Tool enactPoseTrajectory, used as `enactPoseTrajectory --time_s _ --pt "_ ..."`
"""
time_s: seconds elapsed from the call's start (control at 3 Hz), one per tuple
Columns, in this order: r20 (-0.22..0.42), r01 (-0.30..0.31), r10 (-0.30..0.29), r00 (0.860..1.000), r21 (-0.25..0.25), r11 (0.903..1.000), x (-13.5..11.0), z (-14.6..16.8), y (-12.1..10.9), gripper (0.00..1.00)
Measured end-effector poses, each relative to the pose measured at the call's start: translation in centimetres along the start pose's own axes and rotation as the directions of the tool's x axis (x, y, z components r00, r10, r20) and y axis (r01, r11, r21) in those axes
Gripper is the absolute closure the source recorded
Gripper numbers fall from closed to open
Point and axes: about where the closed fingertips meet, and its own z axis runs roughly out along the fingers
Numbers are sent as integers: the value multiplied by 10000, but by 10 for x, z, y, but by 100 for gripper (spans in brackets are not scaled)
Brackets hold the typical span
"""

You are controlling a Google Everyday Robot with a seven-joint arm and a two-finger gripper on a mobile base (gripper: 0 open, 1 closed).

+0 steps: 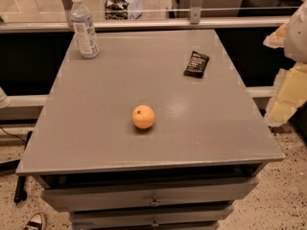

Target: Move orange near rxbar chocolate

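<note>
The orange should go near the rxbar chocolate. So my gripper will close on the orange's sides (144, 118).
The orange (143, 117) sits on the grey table top (96, 104), a little in front of its middle, stem dimple facing up. The rxbar chocolate (196, 64), a flat black wrapper, lies at the back right of the table, well apart from the orange. My gripper (284, 97) shows as pale yellow and white parts at the right edge of the view, beside the table's right side and off its surface. It is far to the right of the orange and holds nothing that I can see.
A clear plastic water bottle (84, 28) with a white cap stands at the table's back left corner. Drawers (153, 200) run under the table's front edge. A glass barrier with a rail (144, 24) runs behind the table. A shoe (33, 221) is on the floor at bottom left.
</note>
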Motion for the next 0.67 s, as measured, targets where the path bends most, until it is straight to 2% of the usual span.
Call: enactPoseTrajectory --time_s 0.33,0.67 --pt "56 -24 24 10000 60 10000 -2 -1 0 0" --pt "733 -241 240 9970 11 9997 -18 11 9 0"
